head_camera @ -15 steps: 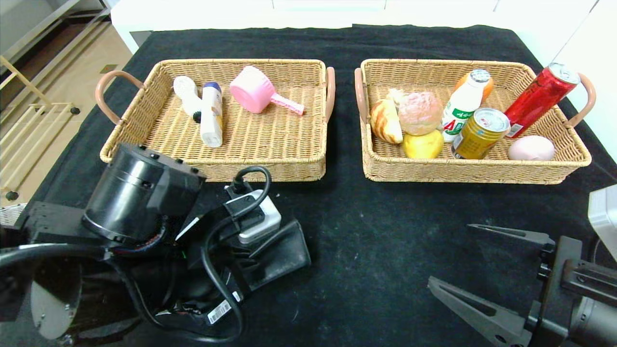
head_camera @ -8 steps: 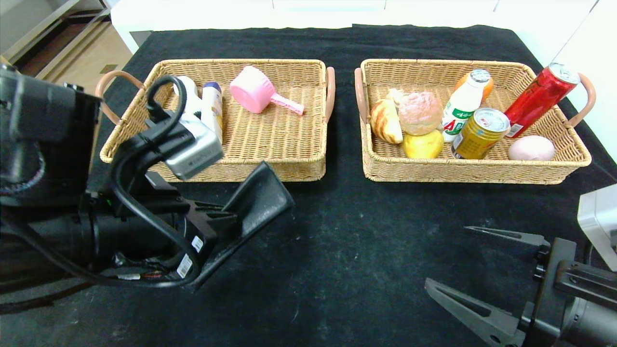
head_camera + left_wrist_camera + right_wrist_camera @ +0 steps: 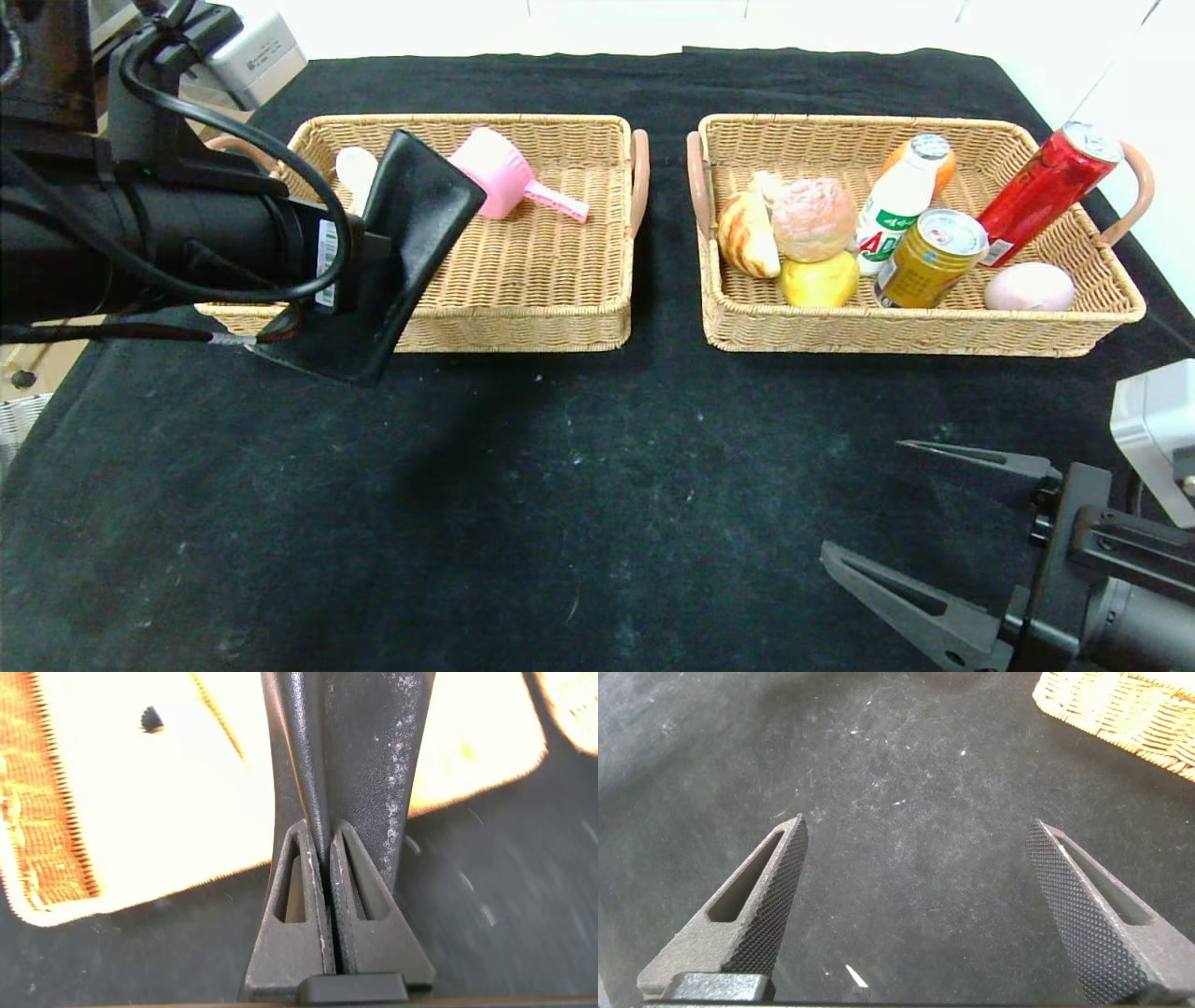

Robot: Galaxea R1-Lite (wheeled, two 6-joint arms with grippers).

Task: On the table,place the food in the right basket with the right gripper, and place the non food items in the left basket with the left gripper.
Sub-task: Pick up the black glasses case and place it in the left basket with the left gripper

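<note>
The robot's left gripper should release the black pouch from above the basket, letting it drop between the pink scoop (image 3: 453, 230) and the white bottle. The pouch is still in the air at the near edge of the basket.
My left gripper (image 3: 359, 250) is shut on a flat black leathery pouch (image 3: 411, 219) and holds it in the air over the front left part of the left wicker basket (image 3: 523, 322). In the left wrist view the fingers (image 3: 308, 887) are pressed together on the pouch (image 3: 374, 756), with the basket bright behind them. The left basket holds a pink scoop (image 3: 490, 173) and a white bottle (image 3: 353, 168), partly hidden by the pouch. My right gripper (image 3: 864, 499) is open and empty low over the table at the front right; it also shows in the right wrist view (image 3: 917, 826).
The right wicker basket (image 3: 915, 331) holds bread (image 3: 812, 219), a lemon (image 3: 820, 278), a gold can (image 3: 929, 257), a red can (image 3: 1046, 191), a white drink bottle (image 3: 894, 210) and a pink egg-shaped thing (image 3: 1029, 287). A black cloth (image 3: 597, 485) covers the table.
My left arm has lifted the black pouch from the table's front left and swung it up and back, over the left basket. The right gripper has barely moved.
</note>
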